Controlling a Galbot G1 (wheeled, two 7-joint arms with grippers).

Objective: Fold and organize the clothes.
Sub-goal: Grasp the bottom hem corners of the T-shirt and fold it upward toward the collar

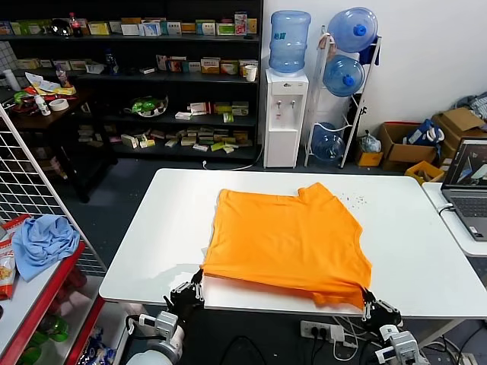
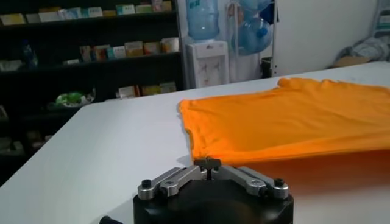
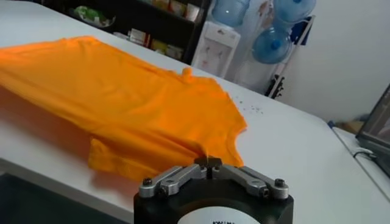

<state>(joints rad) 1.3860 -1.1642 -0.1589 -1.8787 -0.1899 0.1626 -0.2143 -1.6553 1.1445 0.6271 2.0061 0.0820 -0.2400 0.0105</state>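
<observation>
A loose flap hangs below the hem beside where my right gripper pinches. I will lay the T-shirt down, then take its near corner [image 1: 353,298] and pull it straight.
The clothes are one bright orange T-shirt [image 1: 285,236] lying across the middle of the white table [image 1: 160,251], its near hem at the table's front edge. My left gripper [image 1: 196,283] is at the shirt's near left corner. In the left wrist view that gripper [image 2: 208,163] is shut on the hem of the T-shirt [image 2: 286,119], which is raised a little off the table. At the near right corner, my right gripper [image 1: 367,301] is shut too. The right wrist view shows a peak of the T-shirt [image 3: 122,97] rising from the right gripper's [image 3: 208,162] closed tips.
A laptop [image 1: 468,186] sits on a side table at the right. A light blue cloth [image 1: 44,242] lies on a red shelf at the left beside a wire rack [image 1: 30,182]. A water dispenser [image 1: 285,114] and stocked shelves stand behind the table.
</observation>
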